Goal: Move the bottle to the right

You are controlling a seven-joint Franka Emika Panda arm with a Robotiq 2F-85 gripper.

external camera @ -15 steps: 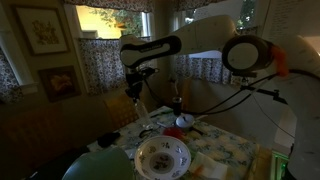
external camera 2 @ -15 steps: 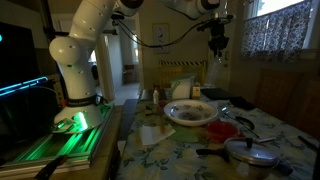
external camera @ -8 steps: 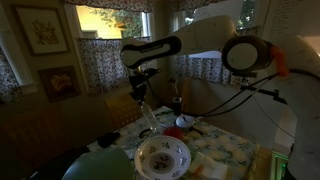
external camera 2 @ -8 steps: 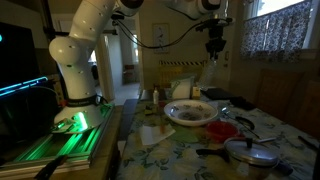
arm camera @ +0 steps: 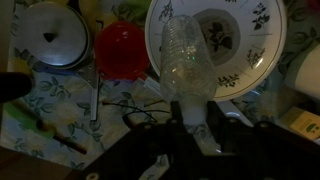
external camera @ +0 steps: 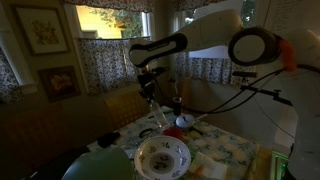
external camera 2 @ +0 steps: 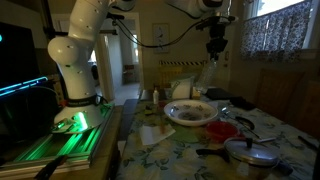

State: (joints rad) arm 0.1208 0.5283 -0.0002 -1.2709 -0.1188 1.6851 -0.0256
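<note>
The clear plastic bottle will go down from my gripper on the tablecloth [external camera: 189, 137] [arm camera: 101, 18] between the red dish and the lidded metal pot.
A clear plastic bottle [arm camera: 185, 62] is gripped near its neck by my gripper [arm camera: 190, 118], which is shut on it. In the wrist view the bottle hangs above a white floral bowl [arm camera: 245, 40]. In both exterior views the gripper [external camera: 148, 84] [external camera 2: 215, 45] is raised well above the table, and the bottle [external camera: 158, 113] [external camera 2: 210, 74] dangles below it, tilted.
On the floral tablecloth [arm camera: 50, 110] are the white bowl [external camera: 162, 155] [external camera 2: 190, 112], a red dish [arm camera: 122, 50] [external camera 2: 222, 130], a lidded metal pot [arm camera: 55, 35] [external camera 2: 250, 152] and a spoon [arm camera: 95, 95]. A dark bottle [external camera: 177, 103] stands at the back. A cable [arm camera: 140, 115] lies near the bowl.
In an exterior view the gripper with the bottle has shifted a little to the right. The things on the table have not moved.
</note>
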